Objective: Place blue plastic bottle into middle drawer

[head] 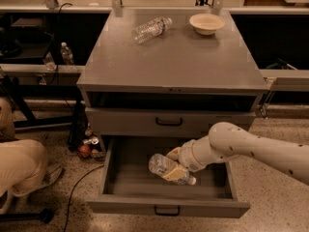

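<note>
I will let go of the plastic bottle on the open middle drawer's bottom (174, 178), behind its small black handle.
The clear plastic bottle (163, 166) lies tilted inside the open middle drawer (166, 208), with its white cap pointing right and low over the grey tray. My gripper (176, 164) reaches in from the right on a white arm (251, 149) and is shut on the bottle, with its yellowish fingers (173, 153) around the body. The drawer is pulled fully out, its low front panel and small black handle nearest the camera.
The taller-fronted drawer (169, 122) above is closed. On the cabinet top lie a slim clear bottle (150, 29) and a pale bowl (206, 23). A person (19, 163) crouches at the left. Cans (88, 148) and a cable lie on the floor by the cabinet.
</note>
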`<state>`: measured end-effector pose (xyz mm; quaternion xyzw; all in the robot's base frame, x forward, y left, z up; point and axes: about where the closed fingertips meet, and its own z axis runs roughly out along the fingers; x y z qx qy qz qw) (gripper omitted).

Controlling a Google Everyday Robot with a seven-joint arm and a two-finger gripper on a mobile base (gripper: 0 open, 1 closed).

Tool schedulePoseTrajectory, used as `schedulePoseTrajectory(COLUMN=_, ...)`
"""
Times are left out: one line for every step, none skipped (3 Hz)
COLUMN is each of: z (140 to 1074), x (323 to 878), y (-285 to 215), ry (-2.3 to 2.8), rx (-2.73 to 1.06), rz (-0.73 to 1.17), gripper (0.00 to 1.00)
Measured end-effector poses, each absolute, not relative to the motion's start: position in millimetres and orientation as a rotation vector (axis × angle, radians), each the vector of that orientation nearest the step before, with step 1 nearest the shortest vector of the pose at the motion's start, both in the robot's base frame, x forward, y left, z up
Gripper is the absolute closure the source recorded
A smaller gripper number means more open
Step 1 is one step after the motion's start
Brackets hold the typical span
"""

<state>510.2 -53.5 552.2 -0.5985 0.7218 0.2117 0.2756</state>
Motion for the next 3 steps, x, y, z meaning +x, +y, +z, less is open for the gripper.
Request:
schedulePoseTrajectory(z=524.4, x=525.2, y=-54.2, ry=1.979, rx=-1.543, rz=0.475, gripper=1.00)
schedulePoseTrajectory(z=524.8, x=533.8, y=-52.4, ry=1.980, rx=-1.510, rz=0.451, gripper=1.00)
schedulePoseTrajectory(z=524.8, x=533.8, y=-52.4, ry=1.980, rx=-1.510, rz=0.451, gripper=1.00)
